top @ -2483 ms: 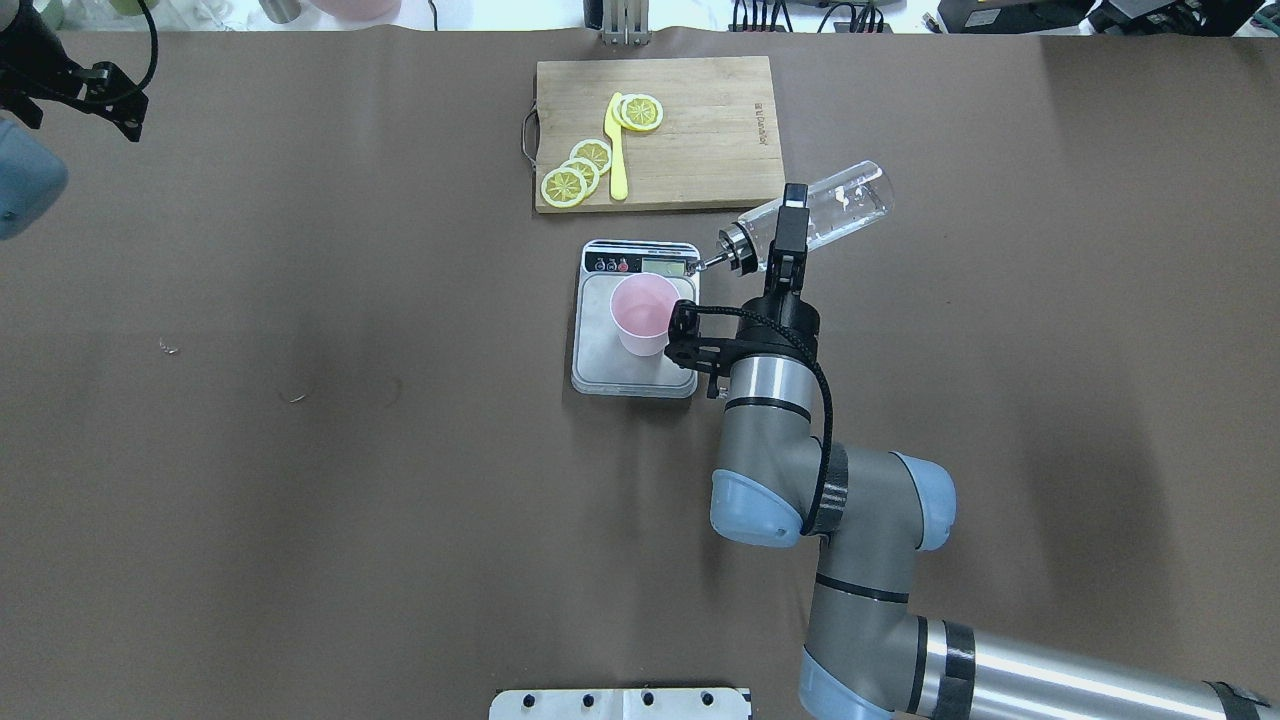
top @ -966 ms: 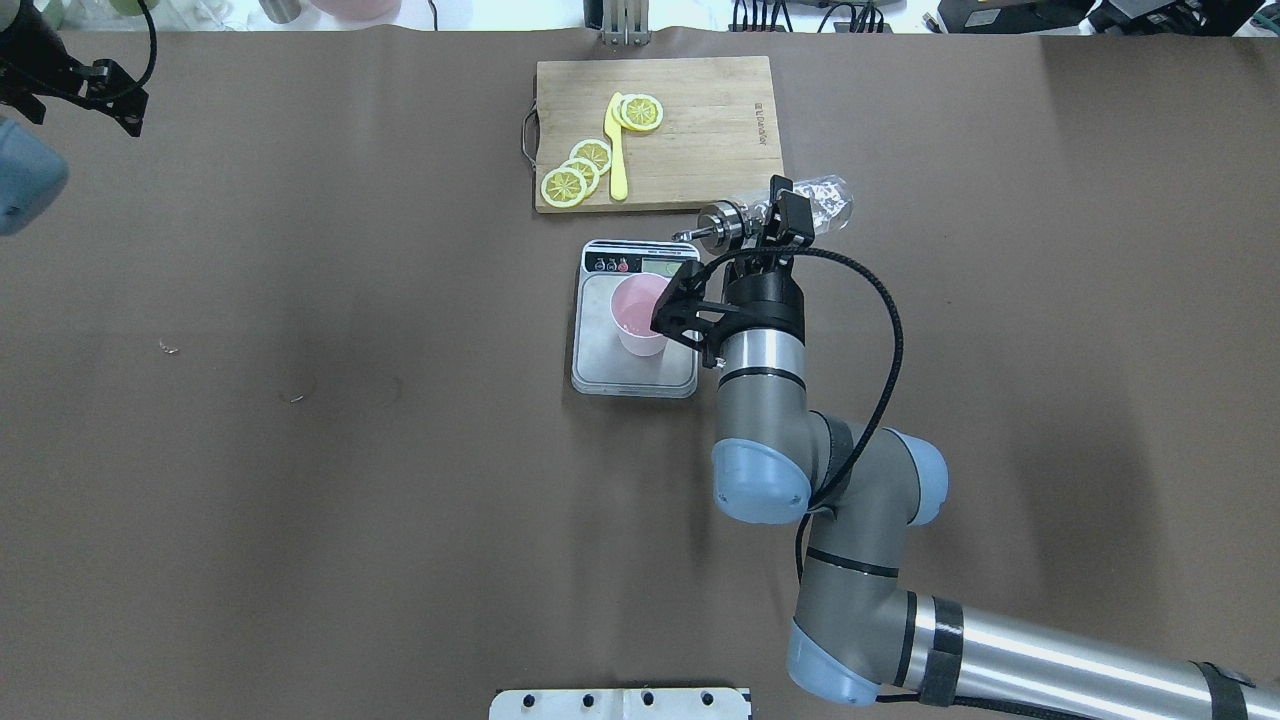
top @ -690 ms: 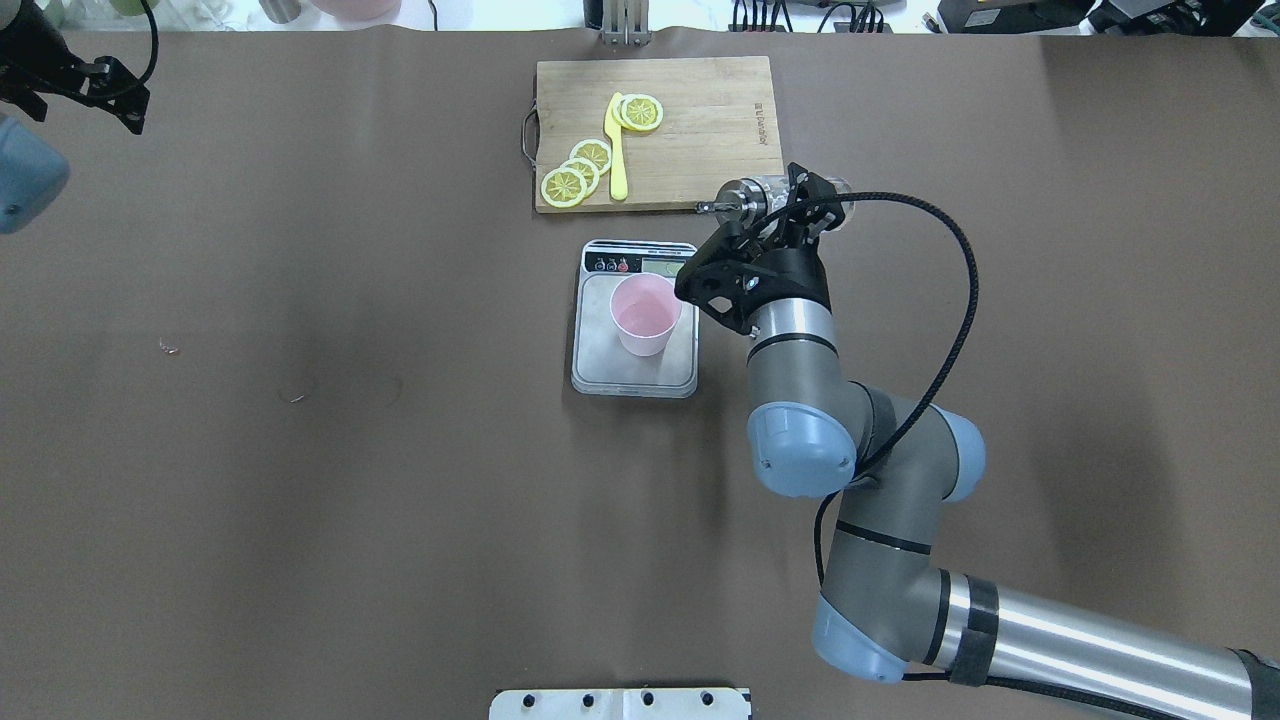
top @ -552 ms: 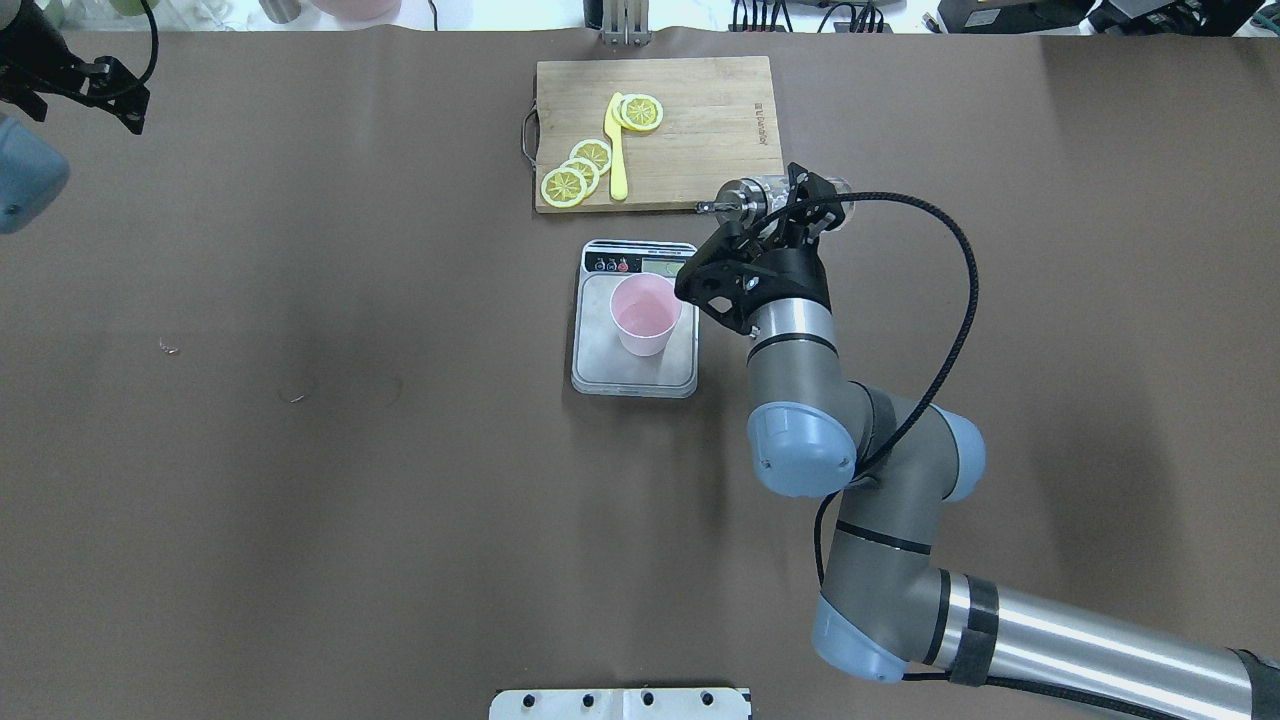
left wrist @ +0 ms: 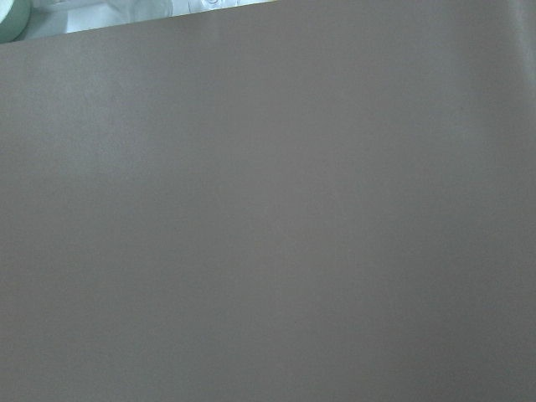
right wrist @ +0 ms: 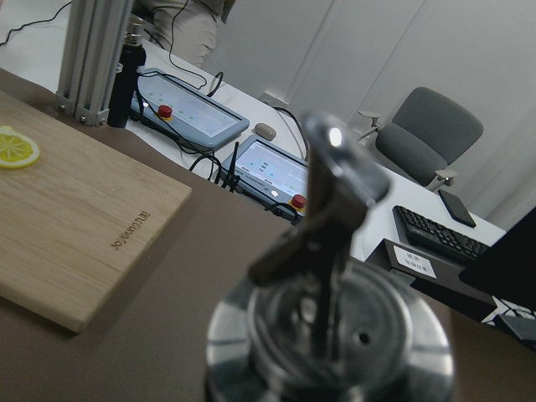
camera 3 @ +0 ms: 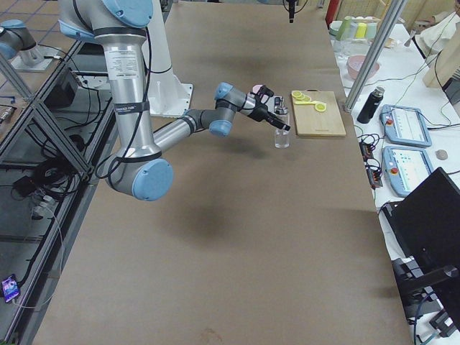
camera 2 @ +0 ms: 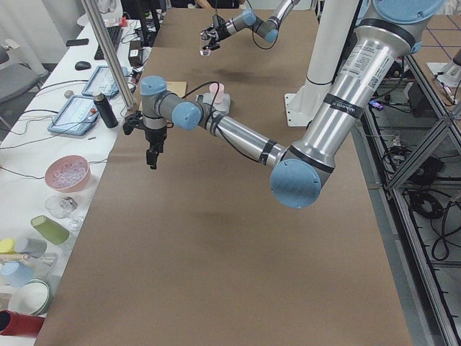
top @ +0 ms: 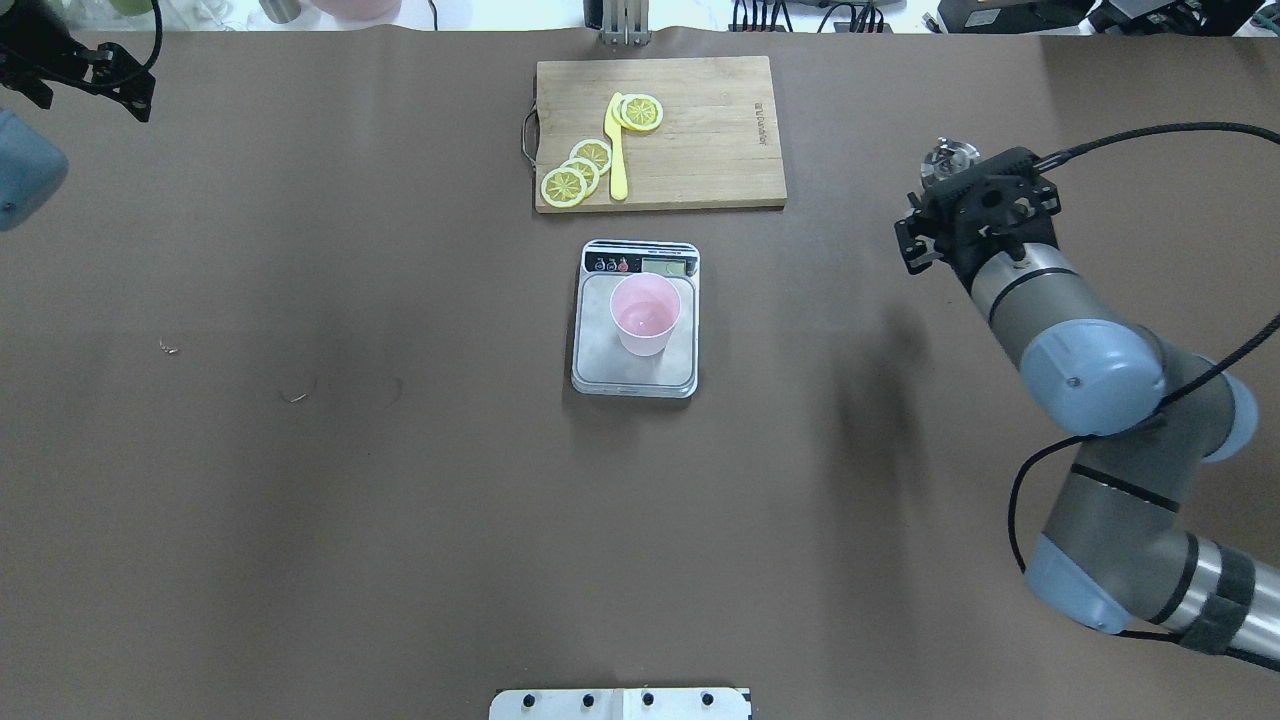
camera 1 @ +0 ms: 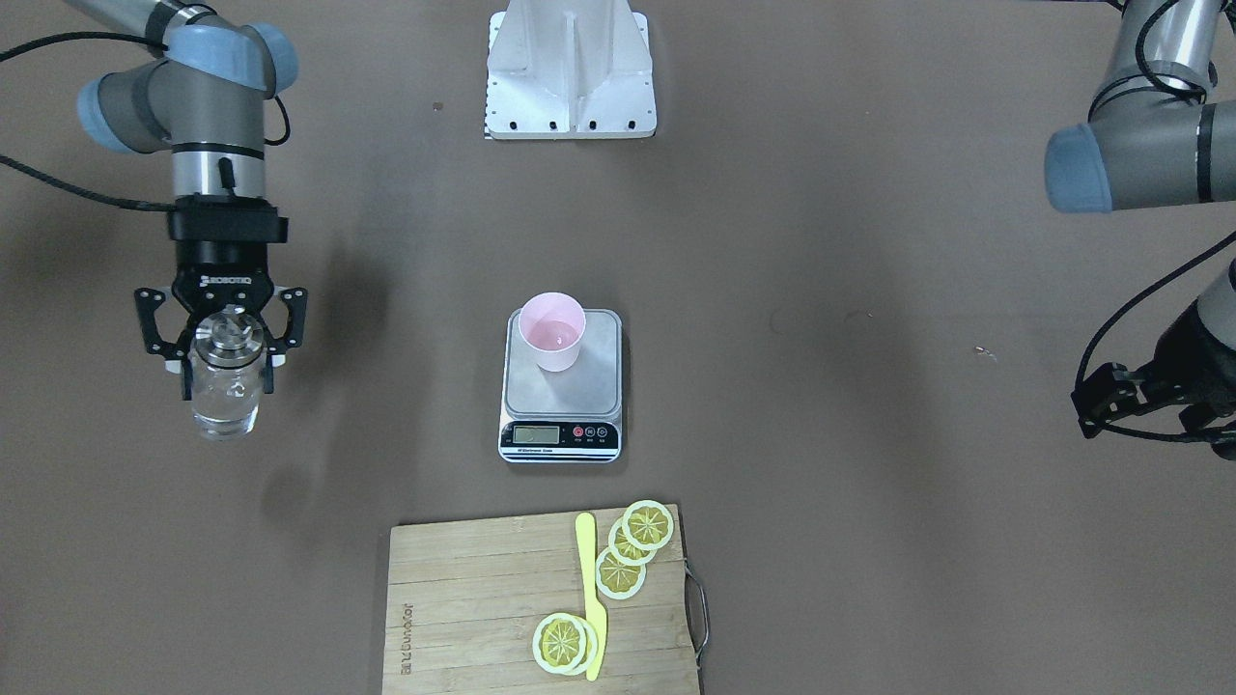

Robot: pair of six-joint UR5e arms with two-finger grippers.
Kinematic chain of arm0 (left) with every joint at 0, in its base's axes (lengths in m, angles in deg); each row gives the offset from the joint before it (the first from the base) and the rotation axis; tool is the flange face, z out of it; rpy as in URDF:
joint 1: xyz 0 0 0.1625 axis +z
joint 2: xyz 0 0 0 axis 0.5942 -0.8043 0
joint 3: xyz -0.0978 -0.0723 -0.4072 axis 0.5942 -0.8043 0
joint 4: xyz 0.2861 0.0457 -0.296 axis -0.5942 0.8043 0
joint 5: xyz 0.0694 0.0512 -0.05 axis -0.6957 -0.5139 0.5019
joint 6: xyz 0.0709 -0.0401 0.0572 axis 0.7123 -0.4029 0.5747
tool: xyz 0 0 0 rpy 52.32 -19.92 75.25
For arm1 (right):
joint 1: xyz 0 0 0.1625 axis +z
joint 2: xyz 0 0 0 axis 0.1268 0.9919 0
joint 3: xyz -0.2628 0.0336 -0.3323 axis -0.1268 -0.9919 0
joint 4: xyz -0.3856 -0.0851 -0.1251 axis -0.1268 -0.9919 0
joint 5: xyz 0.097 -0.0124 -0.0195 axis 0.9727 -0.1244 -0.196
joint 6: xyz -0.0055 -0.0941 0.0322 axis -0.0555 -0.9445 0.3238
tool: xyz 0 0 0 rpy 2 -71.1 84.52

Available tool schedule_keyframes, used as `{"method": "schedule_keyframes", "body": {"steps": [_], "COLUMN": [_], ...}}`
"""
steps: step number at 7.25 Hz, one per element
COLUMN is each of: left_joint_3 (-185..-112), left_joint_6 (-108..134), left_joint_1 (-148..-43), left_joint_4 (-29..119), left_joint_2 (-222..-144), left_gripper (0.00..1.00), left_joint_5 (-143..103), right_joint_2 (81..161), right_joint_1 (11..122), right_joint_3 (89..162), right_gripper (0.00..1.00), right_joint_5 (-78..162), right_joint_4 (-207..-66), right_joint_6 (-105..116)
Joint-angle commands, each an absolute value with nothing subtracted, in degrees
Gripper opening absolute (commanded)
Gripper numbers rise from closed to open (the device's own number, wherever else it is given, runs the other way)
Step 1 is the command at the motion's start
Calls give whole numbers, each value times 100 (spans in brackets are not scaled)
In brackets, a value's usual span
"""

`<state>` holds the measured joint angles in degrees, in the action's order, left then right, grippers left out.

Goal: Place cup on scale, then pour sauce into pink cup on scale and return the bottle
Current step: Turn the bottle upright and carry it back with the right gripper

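Note:
The robot's right gripper needs to release the clear glass bottle on the bare table far beside the scale (camera 1: pixel 181 411), level with the scale's display.
The pale pink cup (top: pixel 646 315) stands upright on the grey scale (top: pixel 600 375) at the table's middle, also in the front view, cup (camera 1: pixel 551 331) on scale (camera 1: pixel 603 381). A little clear liquid shows in the cup. My right gripper (camera 1: pixel 225 375) is shut on the clear glass bottle (camera 1: pixel 224 401), held tilted, not yet upright, far to the scale's right. Its metal cap (top: pixel 950 160) and spout (right wrist: pixel 335 209) point up. The bottle's base is clear of the table. My left gripper (camera 2: pixel 152 158) hangs over the table's far left corner; I cannot tell whether it is open.
A wooden cutting board (top: pixel 700 130) with lemon slices (top: pixel 578 172) and a yellow knife (top: pixel 617 150) lies just behind the scale. A white mount plate (top: pixel 620 703) sits at the near edge. Tablets and bowls stand beyond the table's far edge.
My right arm has swung the bottle from tilted beside the cup towards upright, though it still leans, and carried it far right, away from the scale. Cup and scale have not moved.

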<state>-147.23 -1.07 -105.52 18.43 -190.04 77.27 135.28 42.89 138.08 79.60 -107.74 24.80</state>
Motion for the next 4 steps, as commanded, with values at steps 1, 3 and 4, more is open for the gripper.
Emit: {"method": "schedule_keyframes", "body": {"steps": [1,3,4], "left_joint_3": [-14823,-14823,-14823], "left_joint_6": [-108,-117,-117], "left_joint_1": [-10545,-10545,-10545], "left_joint_4": [1835,1835,1835], "left_joint_2": [-19000,-18992,-18983], "left_gripper": [99,99,99], "left_joint_5": [7727,7718,7710], "right_joint_2": [14326,14320,14302], "right_joint_1": [4631,4657,4701], "right_joint_3": [13588,12955,12831], "right_gripper": [0,0,0], "right_joint_5": [8668,8930,9020], "right_joint_4": [-9505,-8842,-8893], "right_joint_6": [3919,4670,4674]}}
